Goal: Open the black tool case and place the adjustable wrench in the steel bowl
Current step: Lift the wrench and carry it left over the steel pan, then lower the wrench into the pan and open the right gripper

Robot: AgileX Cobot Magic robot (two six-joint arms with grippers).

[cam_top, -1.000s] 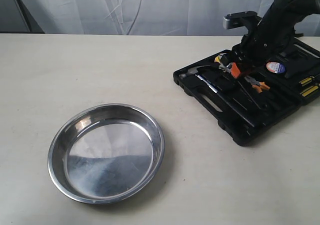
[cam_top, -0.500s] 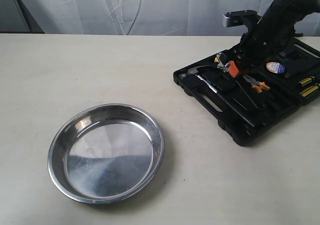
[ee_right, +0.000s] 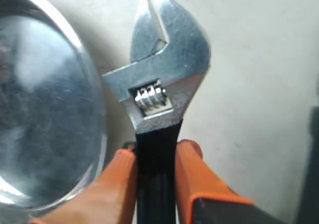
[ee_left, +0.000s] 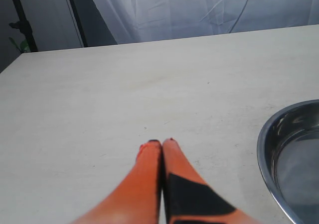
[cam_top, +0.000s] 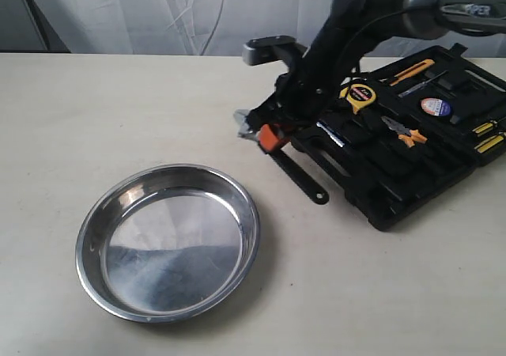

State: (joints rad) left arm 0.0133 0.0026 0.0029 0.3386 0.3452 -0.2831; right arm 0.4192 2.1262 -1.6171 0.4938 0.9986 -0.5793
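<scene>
I need to use my right gripper to set the adjustable wrench down and release it across the middle of the steel bowl's shiny bottom [cam_top: 188, 243]. The wrench now hangs between case and bowl.
My right gripper [cam_top: 265, 134] [ee_right: 157, 152] is shut on the black handle of the adjustable wrench [cam_top: 296, 174] [ee_right: 162, 79]. The wrench hangs above the table between the open black tool case [cam_top: 395, 154] and the steel bowl [cam_top: 168, 241], its silver head toward the bowl and its handle end with the hole trailing toward the case. In the right wrist view the bowl's rim [ee_right: 94, 109] lies just beside the wrench head. My left gripper [ee_left: 162, 144] is shut and empty over bare table, with the bowl's rim [ee_left: 264, 149] off to one side.
The open case holds a yellow tape measure [cam_top: 360, 95], orange-handled pliers [cam_top: 405, 132], yellow-handled screwdrivers [cam_top: 486, 134] and other tools. A white curtain [cam_top: 237, 12] hangs behind the table.
My right arm has lifted the wrench out of the case and carried it left, past the case's edge toward the bowl. The bowl has not moved.
</scene>
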